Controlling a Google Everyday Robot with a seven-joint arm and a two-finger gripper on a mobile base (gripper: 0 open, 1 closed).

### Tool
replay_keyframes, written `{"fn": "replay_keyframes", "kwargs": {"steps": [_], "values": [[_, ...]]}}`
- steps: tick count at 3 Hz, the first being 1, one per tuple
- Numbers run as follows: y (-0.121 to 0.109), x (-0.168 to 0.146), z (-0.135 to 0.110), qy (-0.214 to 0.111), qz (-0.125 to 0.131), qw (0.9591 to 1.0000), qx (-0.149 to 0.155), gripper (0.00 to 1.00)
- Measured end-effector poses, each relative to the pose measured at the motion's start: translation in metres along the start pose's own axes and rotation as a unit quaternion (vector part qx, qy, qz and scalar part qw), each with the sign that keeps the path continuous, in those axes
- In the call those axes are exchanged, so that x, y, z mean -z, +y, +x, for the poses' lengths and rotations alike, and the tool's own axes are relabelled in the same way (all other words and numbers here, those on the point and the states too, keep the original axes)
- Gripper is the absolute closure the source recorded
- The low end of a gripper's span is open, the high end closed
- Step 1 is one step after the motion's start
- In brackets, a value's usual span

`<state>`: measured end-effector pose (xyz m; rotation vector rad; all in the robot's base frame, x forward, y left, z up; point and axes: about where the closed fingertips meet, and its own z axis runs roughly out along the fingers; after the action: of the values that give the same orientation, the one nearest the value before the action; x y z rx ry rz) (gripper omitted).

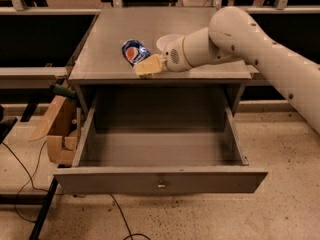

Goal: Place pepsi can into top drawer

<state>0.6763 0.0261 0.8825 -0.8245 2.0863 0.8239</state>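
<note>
The robot's gripper should release the pepsi can in the top drawer's back corner (117, 123) nearest the cardboard box.
The pepsi can (134, 52), blue with a round red-white-blue logo, is tilted in the air just above the front of the grey cabinet top (110, 39). My gripper (145, 64) reaches in from the right and is shut on the can, with one tan finger (150, 66) showing under it. The top drawer (160, 149) is pulled wide open below and in front. Its inside is bare, and its front panel has a small metal knob (161, 185). The can is over the cabinet top, behind the drawer opening.
A white bowl (166, 40) stands on the cabinet top, partly hidden behind my wrist. A cardboard box (59, 134) leans against the cabinet's left side. Black cables (30, 179) lie on the floor at left. Dark shelving runs behind the cabinet.
</note>
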Motion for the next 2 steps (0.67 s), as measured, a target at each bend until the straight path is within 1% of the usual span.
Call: {"fn": "replay_keyframes", "kwargs": {"steps": [1,2], "values": [[0.0005,0.0034,0.0031,0.001,-0.003,0.9995,0.032,1.0],[0.0007,0.0022,0.0028,0.001,-0.003,0.9996,0.029,1.0]]}}
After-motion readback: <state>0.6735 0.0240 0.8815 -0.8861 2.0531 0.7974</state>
